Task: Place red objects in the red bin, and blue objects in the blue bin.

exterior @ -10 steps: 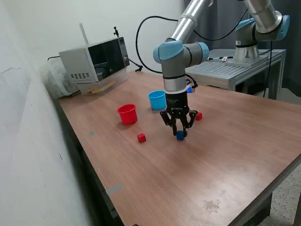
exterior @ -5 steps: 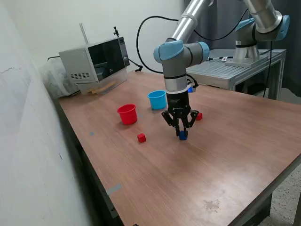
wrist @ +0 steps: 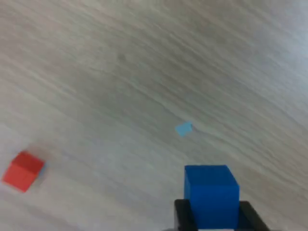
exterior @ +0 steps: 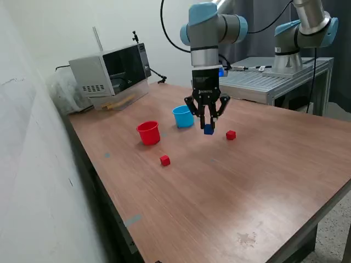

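The light blue cup (exterior: 184, 116) stands near the red cup. Next, my gripper drops the dark blue cube inside it.
My gripper (exterior: 208, 127) hangs above the table, shut on a small dark blue cube (exterior: 208, 130), which fills the lower part of the wrist view as a blue cube (wrist: 211, 195) between dark fingertips. The light blue cup (exterior: 183, 116) stands just to the exterior view's left of the gripper. The red cup (exterior: 148, 132) sits further left. One red cube (exterior: 165, 160) lies in front of the red cup; another red cube (exterior: 231, 135) lies to the right of the gripper. The wrist view shows a red cube (wrist: 22, 171) on the wood.
A microwave (exterior: 109, 69) stands at the table's back left corner. A second arm's base and a metal table (exterior: 274, 79) are behind at the right. A small light blue speck (wrist: 184, 128) marks the tabletop under the gripper.
The gripper has lifted the blue cube off the table and carried it straight up. The red cube at the right is now in full view.
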